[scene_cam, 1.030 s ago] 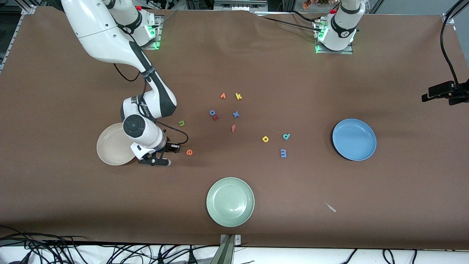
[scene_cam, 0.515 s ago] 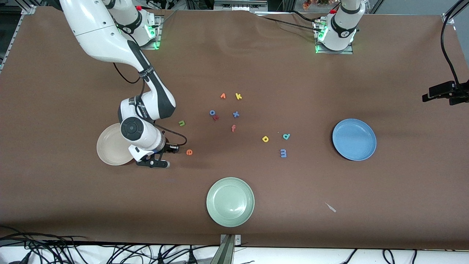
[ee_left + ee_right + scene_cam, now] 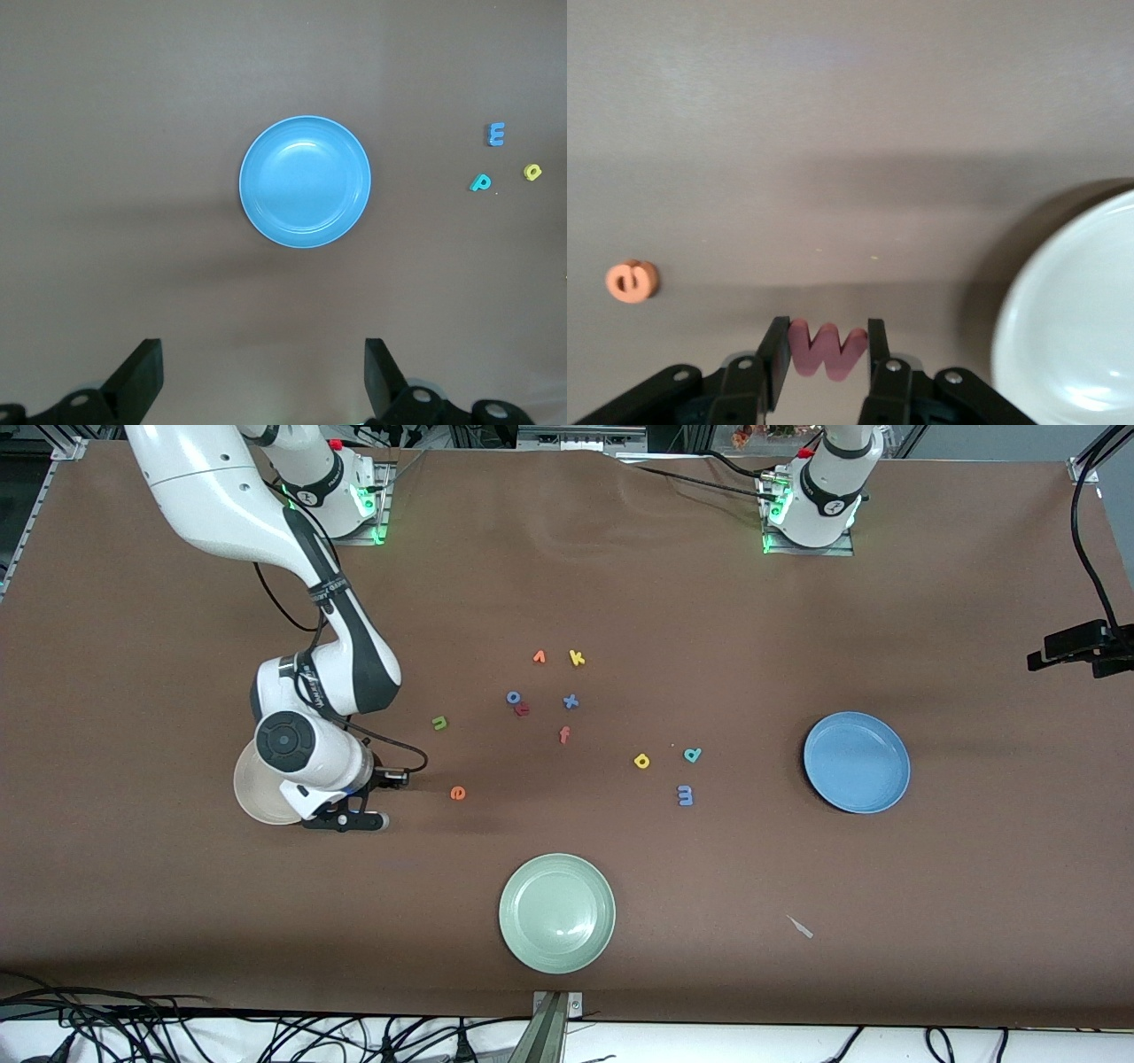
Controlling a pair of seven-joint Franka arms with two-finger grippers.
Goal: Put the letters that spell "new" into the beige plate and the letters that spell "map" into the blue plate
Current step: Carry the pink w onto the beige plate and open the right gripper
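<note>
My right gripper is to let go of the pinkish-red w inside the beige plate, off its middle (image 3: 306,763) (image 3: 1123,388) toward the green n.
My right gripper (image 3: 344,820) (image 3: 827,335) is shut on the pinkish-red w (image 3: 827,351) and hangs over the table just beside the rim of the beige plate (image 3: 251,788) (image 3: 1072,328). The orange e (image 3: 457,793) (image 3: 632,282) and the green n (image 3: 439,723) lie on the table nearby. High over the blue plate (image 3: 856,762) (image 3: 305,181), my left gripper (image 3: 264,372) is open and empty. The blue m (image 3: 685,794) (image 3: 496,135), yellow a (image 3: 641,761) (image 3: 532,172) and teal p (image 3: 692,755) (image 3: 480,183) lie beside that plate, toward the table's middle.
A pale green plate (image 3: 556,912) sits near the front edge. Mid-table lie an orange v-like letter (image 3: 539,657), a yellow k (image 3: 577,658), a blue o (image 3: 513,697), a blue x (image 3: 570,701) and a red f (image 3: 564,734). A small white scrap (image 3: 800,926) lies near the front.
My right arm has carried the w away from the e toward the beige plate and now covers more of the plate. The left arm has moved slightly to the right.
</note>
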